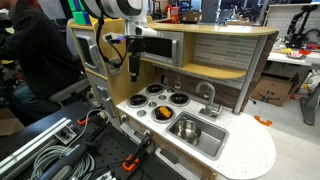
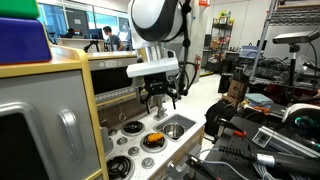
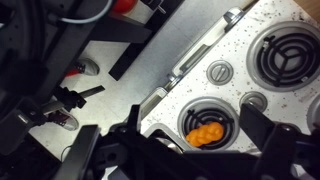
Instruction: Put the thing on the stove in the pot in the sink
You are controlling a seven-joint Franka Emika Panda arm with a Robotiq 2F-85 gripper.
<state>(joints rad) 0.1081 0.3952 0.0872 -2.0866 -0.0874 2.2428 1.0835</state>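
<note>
The orange lumpy thing is on the front burner. My gripper should go down to it next and close on its end nearer the sink (image 1: 165,115) (image 3: 197,138).
An orange lumpy thing (image 3: 203,133) lies on the front stove burner of the toy kitchen, seen in both exterior views (image 1: 161,113) (image 2: 153,139). The metal sink (image 1: 203,139) is beside the stove and a silver pot (image 1: 185,127) sits in it; the sink also shows in an exterior view (image 2: 175,127). My gripper (image 1: 133,68) (image 2: 160,97) hangs open and empty above the stove, well clear of it. In the wrist view its two dark fingers (image 3: 195,140) frame the orange thing from above.
A faucet (image 1: 208,95) stands behind the sink. Other burners (image 3: 283,52) and knobs (image 3: 219,71) cover the speckled white countertop (image 1: 250,155). A cabinet wall and shelf rise behind the stove. Cables and clamps lie beside the counter (image 1: 60,150).
</note>
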